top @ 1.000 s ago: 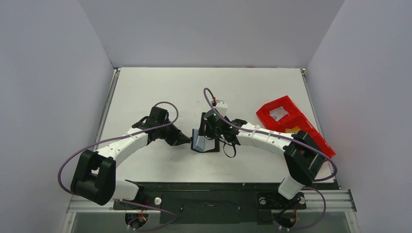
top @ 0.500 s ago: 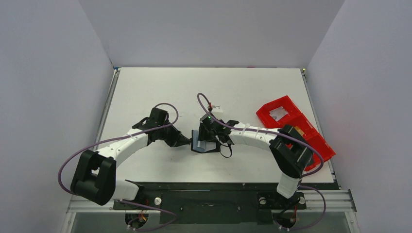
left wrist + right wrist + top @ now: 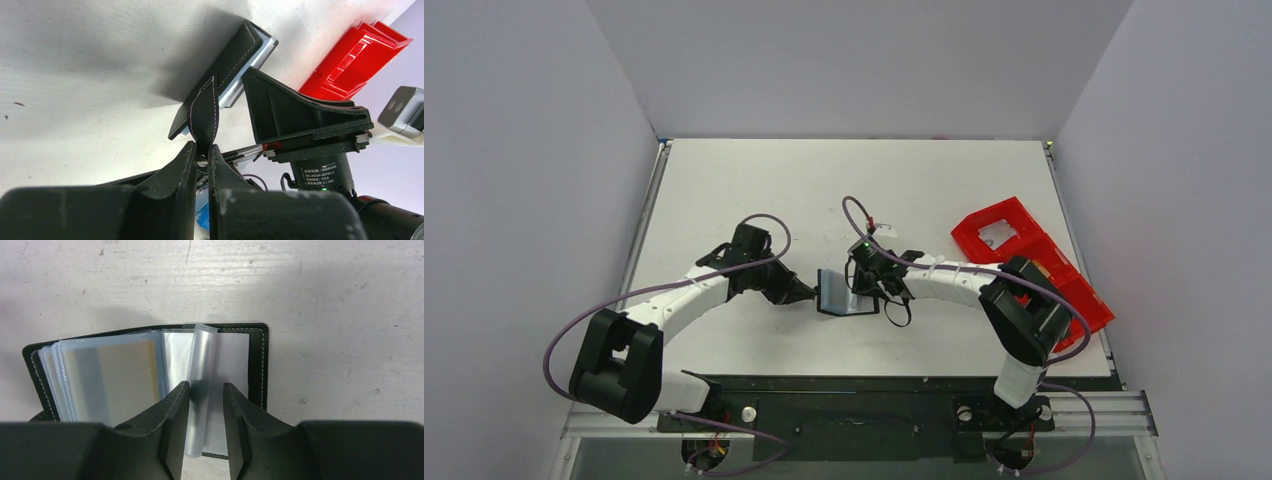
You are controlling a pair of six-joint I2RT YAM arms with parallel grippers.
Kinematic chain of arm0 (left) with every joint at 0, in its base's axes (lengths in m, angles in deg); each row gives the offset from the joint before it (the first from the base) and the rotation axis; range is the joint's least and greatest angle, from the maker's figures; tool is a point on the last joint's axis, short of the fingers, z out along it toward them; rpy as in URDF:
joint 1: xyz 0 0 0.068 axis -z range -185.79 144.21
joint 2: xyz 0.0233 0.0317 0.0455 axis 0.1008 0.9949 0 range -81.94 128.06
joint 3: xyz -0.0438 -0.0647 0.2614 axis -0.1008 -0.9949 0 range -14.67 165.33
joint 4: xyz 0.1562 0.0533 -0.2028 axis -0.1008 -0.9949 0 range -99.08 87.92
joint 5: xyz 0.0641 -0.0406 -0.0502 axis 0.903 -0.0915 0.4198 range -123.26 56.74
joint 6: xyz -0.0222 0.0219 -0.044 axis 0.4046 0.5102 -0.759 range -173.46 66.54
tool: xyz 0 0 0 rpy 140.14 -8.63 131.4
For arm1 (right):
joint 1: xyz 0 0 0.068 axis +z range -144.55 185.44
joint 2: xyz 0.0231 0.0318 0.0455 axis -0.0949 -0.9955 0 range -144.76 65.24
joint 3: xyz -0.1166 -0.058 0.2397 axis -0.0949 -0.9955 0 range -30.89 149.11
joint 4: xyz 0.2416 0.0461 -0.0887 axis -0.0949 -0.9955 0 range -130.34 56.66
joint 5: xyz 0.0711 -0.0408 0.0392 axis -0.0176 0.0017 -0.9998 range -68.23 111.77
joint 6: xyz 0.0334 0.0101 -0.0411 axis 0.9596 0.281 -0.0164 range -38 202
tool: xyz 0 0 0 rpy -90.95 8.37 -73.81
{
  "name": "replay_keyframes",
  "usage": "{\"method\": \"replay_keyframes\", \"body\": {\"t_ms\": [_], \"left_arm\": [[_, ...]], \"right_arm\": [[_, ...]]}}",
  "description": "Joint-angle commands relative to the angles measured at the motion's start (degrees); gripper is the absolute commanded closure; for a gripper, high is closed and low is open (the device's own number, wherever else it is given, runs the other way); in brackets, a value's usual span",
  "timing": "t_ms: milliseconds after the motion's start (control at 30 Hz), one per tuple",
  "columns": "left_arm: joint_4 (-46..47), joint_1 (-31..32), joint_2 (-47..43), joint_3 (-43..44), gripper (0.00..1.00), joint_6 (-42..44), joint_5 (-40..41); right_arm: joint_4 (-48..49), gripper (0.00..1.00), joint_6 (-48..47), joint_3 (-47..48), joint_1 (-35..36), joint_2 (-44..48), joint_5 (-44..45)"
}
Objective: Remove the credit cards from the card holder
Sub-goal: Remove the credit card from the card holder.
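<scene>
My left gripper is going to release the black closing tab on the white table [image 3: 811, 305] next to the raised edge of the card holder.
The black card holder [image 3: 257, 365] lies open on the white table, its clear sleeves fanned out. A pale yellow credit card [image 3: 115, 372] shows through the left sleeves. One clear sleeve [image 3: 201, 365] stands up between the fingers of my right gripper [image 3: 206, 387]. The gripper is open, and the sleeve leans on its left finger. In the left wrist view my left gripper [image 3: 201, 148] is shut on the card holder's black closing tab [image 3: 204, 105], with the card holder [image 3: 227, 60] tilted beyond it. From above, both grippers meet at the card holder [image 3: 834, 298].
A red compartment tray [image 3: 1024, 255] sits at the right side of the table, behind my right arm. The red tray [image 3: 357, 55] also shows in the left wrist view. Grey walls enclose the table on three sides.
My right gripper has come down onto the open holder and its jaws have narrowed around one clear sleeve. The left gripper has kept its hold on the tab.
</scene>
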Motion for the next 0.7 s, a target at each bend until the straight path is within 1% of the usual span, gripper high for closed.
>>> {"method": "replay_keyframes", "body": {"t_ms": [0, 200, 367, 533, 600, 667], "left_arm": [[0.6, 0.3, -1.7, -0.3, 1.0, 1.0, 1.5], [-0.1, 0.4, -2.5, 1.7, 1.0, 1.8, 1.4], [-2.1, 0.5, -2.1, 4.8, 1.0, 3.1, 1.3], [-2.0, 1.2, -1.6, 5.1, 1.0, 2.9, 1.3], [-1.7, 1.5, -1.5, 4.8, 1.0, 2.7, 1.3], [-1.4, 1.7, -1.5, 4.5, 1.0, 2.4, 1.3]], "right_arm": [[2.1, 0.73, 0.2, -1.4, -0.7, 3.7, 2.1], [2.2, 0.74, 0.1, -2.8, -1.4, 4.8, 2.3], [1.8, 0.72, -0.1, -2.9, -1.6, 6.5, 2.8], [0.4, 0.55, -0.3, -2.3, -1.5, 11.0, 2.9], [0.0, 0.52, -0.3, -1.4, -1.3, 13.3, 2.7], [-0.1, 0.52, -0.1, -0.2, -0.8, 14.9, 2.2]]}}
